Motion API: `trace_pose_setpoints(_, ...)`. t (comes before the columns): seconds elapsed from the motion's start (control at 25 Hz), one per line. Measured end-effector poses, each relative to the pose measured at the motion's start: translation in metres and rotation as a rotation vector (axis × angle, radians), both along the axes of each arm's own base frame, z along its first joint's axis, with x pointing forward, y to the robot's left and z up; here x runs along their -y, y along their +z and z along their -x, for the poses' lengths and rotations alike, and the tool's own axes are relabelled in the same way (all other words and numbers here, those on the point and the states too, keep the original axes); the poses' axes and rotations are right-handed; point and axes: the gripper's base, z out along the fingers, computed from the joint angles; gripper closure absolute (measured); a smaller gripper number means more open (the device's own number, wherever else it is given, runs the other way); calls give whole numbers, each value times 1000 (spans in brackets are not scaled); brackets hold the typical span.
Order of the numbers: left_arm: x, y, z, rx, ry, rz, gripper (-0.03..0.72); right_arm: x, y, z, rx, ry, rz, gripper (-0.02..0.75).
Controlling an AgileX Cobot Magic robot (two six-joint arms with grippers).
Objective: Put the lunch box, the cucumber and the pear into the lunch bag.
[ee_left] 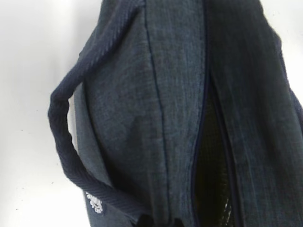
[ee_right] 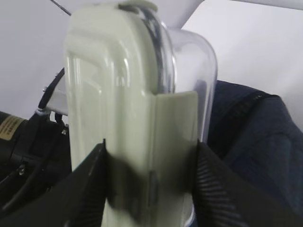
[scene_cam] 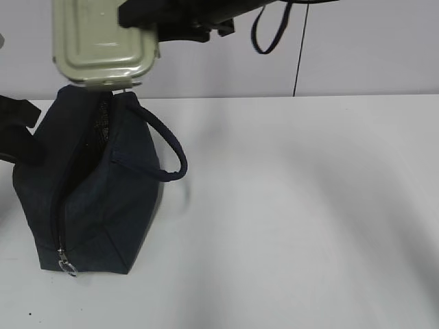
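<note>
The robot's right gripper needs to release the lunch box inside the middle of the navy lunch bag (scene_cam: 117,181), between the bag's zippered sides.
The navy lunch bag (scene_cam: 130,192) stands at the left of the white table, its top zipper open in a dark slit. It also shows in the left wrist view (ee_left: 142,94) and the right wrist view (ee_right: 255,137). My right gripper (scene_cam: 154,34) is shut on the lunch box (scene_cam: 103,41) and holds it on edge in the air just above the bag's far end. In the right wrist view the black fingers (ee_right: 87,179) clamp the sage lid and clear glass (ee_right: 132,94). My left gripper (ee_left: 162,222) barely shows, with bag fabric between its tips. The cucumber and the pear are out of view.
One loop handle (scene_cam: 171,147) sticks out to the right of the bag. The ring zipper pull (scene_cam: 66,264) hangs at the near end. A black arm part (scene_cam: 14,127) touches the bag at the left edge. Bare white table (scene_cam: 309,205) lies to the right.
</note>
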Motion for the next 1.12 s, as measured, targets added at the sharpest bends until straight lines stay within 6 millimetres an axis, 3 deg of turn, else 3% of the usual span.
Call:
trace_pose_setpoints(0.28, 0, 0, 0, 0, 0, 0, 675, -39, -38, -10, 4, -22, -34, 363)
trace_pose_setpoints(0.48, 0, 0, 0, 0, 0, 0, 675, -50, -68, -18, -47, -25, -57, 363)
trace_pose_setpoints(0.68, 0, 0, 0, 0, -2, -6, 675, -51, -92, -20, -70, 13, 41, 364)
trace_pose_setpoints(0.96, 0, -2, 0, -6, -4, -8, 675, -40, -104, -10, -123, 78, 322, 365)
trace_pose_setpoints(1.12, 0, 1, -1, 8, 7, 7, 675, -35, -125, -7, -147, 113, 468, 366)
